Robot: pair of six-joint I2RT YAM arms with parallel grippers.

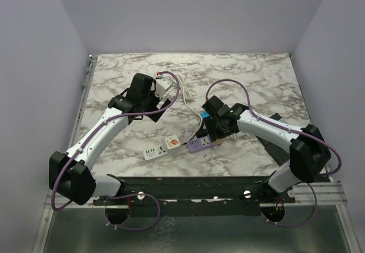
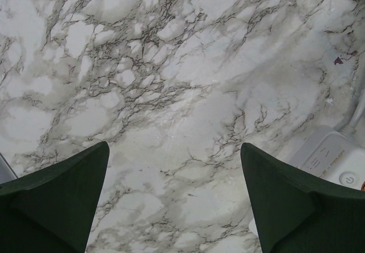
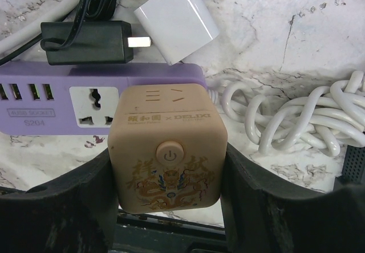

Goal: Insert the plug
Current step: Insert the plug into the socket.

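I will use my right gripper to let go of the beige cube socket on the coiled-cable end of the purple power strip (image 1: 209, 143). The socket is now gripped as the fixed end of the strip.
A black plug (image 3: 85, 42) lies on its side against the far edge of the purple power strip (image 3: 57, 93), its prongs pointing right toward a white adapter (image 3: 177, 19). My right gripper (image 3: 168, 156) is shut on a beige cube socket (image 3: 165, 133) with a power button and a dragon print, held over the strip's right end. In the top view the right gripper (image 1: 212, 130) hangs above the purple strip (image 1: 201, 145). My left gripper (image 2: 174, 147) is open over bare marble, holding nothing, at the table's back left (image 1: 161, 100).
A white power strip (image 1: 162, 148) lies left of the purple one. A white socket box (image 2: 333, 162) with its cable sits beside the left gripper. Coiled white cable (image 3: 296, 116) lies right of the cube. Grey walls enclose the marble table (image 1: 256, 76).
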